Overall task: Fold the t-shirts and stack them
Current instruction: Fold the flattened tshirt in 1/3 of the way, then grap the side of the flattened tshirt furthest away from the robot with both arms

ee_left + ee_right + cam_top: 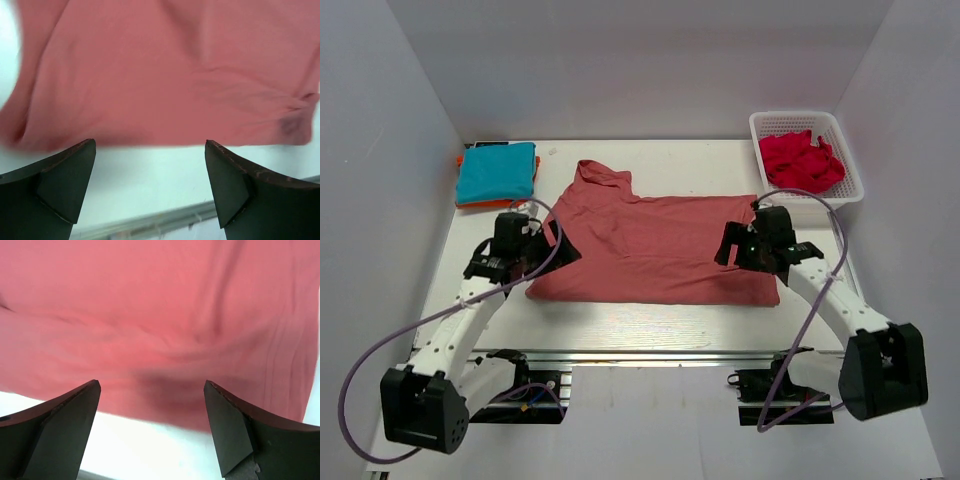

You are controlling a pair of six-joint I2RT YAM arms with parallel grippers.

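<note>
The robot's left gripper should close on the bunched back corner [583,170] of the salmon-red t-shirt, on the side toward the folded teal t-shirt.
A dusty salmon-red t-shirt [650,245] lies spread across the middle of the table, with a bunched part at its back left. My left gripper [563,252] hovers open at the shirt's left edge. In the left wrist view the open gripper [150,145] frames bare table just short of the shirt's hem [160,70]. My right gripper [728,246] stands open over the shirt's right part, and the right wrist view shows the gripper [151,385] empty above the shirt's near edge [160,305]. A folded teal t-shirt [497,172] rests on an orange one [460,160] at the back left.
A white lattice basket [850,190] at the back right holds a crumpled crimson t-shirt [802,160]. White walls close in the table on three sides. A strip of bare table [650,320] runs between the shirt and the front rail [150,222].
</note>
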